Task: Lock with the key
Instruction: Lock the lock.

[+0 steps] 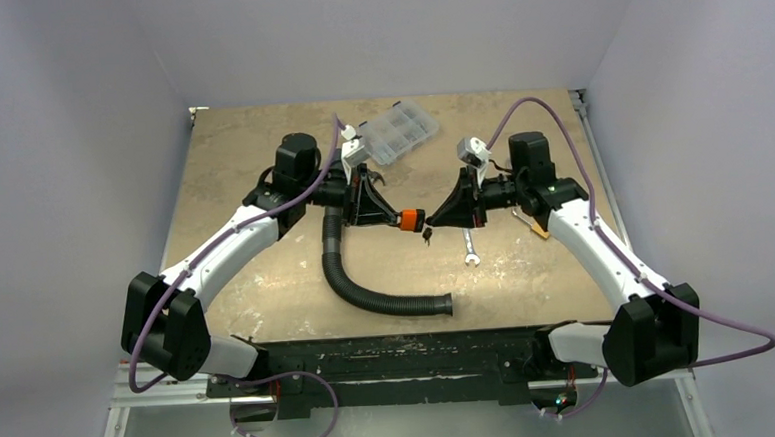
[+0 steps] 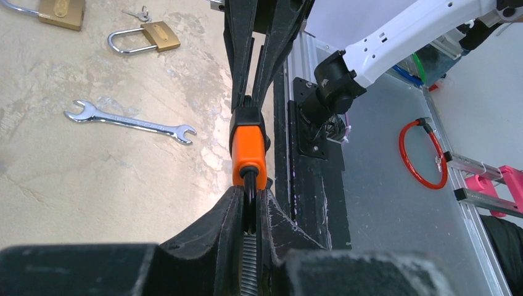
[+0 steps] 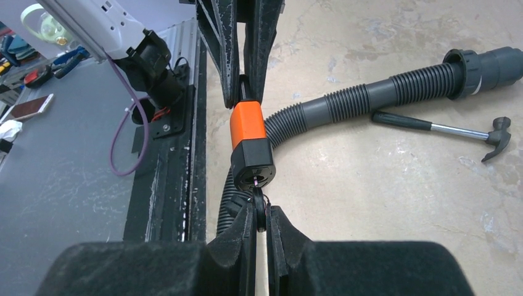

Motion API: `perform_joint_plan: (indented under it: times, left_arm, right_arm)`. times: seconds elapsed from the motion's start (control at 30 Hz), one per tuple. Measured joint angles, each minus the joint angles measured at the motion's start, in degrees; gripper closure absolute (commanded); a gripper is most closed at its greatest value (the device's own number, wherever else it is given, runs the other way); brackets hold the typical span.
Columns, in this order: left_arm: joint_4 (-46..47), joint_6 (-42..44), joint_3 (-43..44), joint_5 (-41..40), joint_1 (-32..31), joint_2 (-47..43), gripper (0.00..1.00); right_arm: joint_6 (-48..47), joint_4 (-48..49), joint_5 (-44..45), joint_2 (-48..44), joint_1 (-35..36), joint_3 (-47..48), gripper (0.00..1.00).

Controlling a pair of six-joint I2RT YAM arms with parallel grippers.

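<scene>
The key will go down on the bare table (image 1: 567,258) just in front of the brass padlock, set there by my right gripper.
An orange and black padlock (image 1: 411,218) hangs in the air between my two grippers above the middle of the table. My left gripper (image 1: 394,218) is shut on its black shackle, seen in the left wrist view (image 2: 251,192) below the orange body (image 2: 248,148). My right gripper (image 1: 435,219) is shut on the black head of the key (image 3: 259,208), whose blade sits in the keyhole of the lock's black end (image 3: 254,168). Spare keys (image 1: 426,235) dangle below the lock.
A grey corrugated hose (image 1: 367,285) curves under the lock. A wrench (image 1: 470,246) and a brass padlock (image 1: 536,226) lie to the right; two brass padlocks (image 2: 151,37) show in the left wrist view. A hammer (image 3: 444,129) and a clear organizer box (image 1: 399,133) lie further back.
</scene>
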Motion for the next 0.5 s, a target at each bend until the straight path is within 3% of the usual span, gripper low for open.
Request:
perform_joint_plan:
  times: [0.23,0.5]
  left_arm:
    - [-0.02,0.85,0.00,-0.15,0.72,0.22,1.00]
    - [-0.02,1.03,0.00,-0.24,1.25,0.22,1.00]
  right_arm:
    - [-6.27,-7.15,-1.01,-0.04,-6.12,0.61,1.00]
    - [-27.50,-29.05,-0.96,4.74,-18.60,6.49,1.00]
